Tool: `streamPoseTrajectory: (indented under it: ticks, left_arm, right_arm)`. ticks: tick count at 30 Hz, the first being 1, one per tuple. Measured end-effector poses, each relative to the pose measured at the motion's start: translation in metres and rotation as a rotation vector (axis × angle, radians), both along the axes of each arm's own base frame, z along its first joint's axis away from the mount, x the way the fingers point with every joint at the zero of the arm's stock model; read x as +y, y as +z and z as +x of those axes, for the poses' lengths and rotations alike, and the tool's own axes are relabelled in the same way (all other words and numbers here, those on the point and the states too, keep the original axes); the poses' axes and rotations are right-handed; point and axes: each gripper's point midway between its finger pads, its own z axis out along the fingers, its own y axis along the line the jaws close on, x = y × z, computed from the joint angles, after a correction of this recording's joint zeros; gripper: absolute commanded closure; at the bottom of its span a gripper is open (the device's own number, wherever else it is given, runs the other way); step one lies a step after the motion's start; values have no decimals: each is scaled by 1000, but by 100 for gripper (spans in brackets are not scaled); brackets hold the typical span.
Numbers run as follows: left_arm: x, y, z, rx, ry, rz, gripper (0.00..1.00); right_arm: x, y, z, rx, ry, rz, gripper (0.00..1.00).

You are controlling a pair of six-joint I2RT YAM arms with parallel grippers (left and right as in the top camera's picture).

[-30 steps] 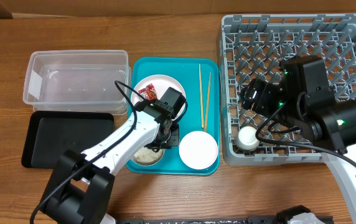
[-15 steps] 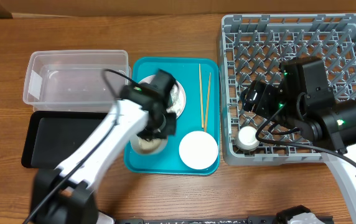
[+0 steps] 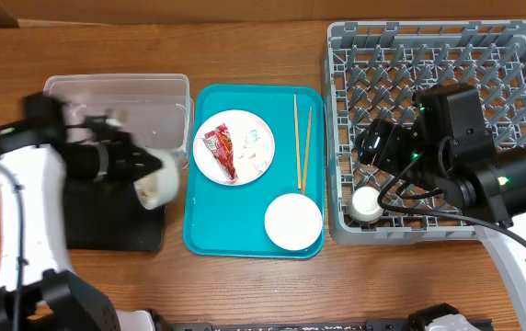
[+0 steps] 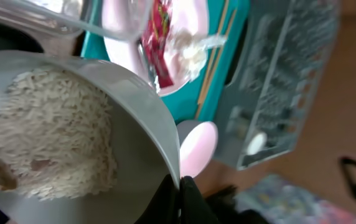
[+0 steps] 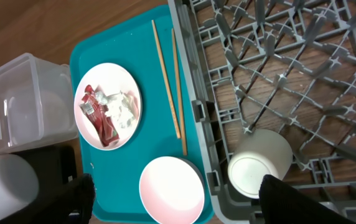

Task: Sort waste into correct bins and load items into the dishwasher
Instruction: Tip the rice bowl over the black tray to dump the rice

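Note:
My left gripper will let go of the pale grey bowl on the teal tray (image 3: 222, 217) beside the pink bowl, near the plate.
My left gripper (image 3: 143, 170) is shut on the rim of the pale grey bowl (image 3: 160, 187) and holds it tilted over the black tray (image 3: 88, 230), beside the clear tub (image 3: 107, 119). In the left wrist view the jaws (image 4: 179, 193) pinch the bowl (image 4: 103, 93), which holds rice (image 4: 41, 130). The plate (image 3: 234, 145) carries the red wrapper (image 3: 220, 150) and white scraps. Chopsticks (image 3: 301, 138) and the pink bowl (image 3: 293, 222) lie on the teal tray. My right gripper (image 3: 373, 147) is open and empty over the rack (image 3: 447, 64), above the white cup (image 3: 367, 202).
The teal tray (image 3: 203, 230) sits between the bins and the rack. The right wrist view shows the plate (image 5: 107, 104), chopsticks (image 5: 168, 81), pink bowl (image 5: 172, 190) and cup (image 5: 260, 165) below my open jaws (image 5: 181, 202). The rack's pegs stand upright.
My left arm has swung left from the teal tray, carrying the grey bowl of rice to above the black tray. The plate is now uncovered. The right arm has not moved.

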Motion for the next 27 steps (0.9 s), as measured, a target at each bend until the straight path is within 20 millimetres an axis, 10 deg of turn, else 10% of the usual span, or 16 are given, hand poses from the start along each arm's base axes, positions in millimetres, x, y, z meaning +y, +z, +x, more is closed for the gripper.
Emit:
streamPoseTrajectory:
  ticks: [11,27]
  left_arm:
    - [34,-22,-3,13,85,-476,96]
    - [69,-26,2,-196,133,-474,96]
  right_arm:
    - [0,0,0,-2,0,1,14]
    - [0,0,0,-2,0,1,14]
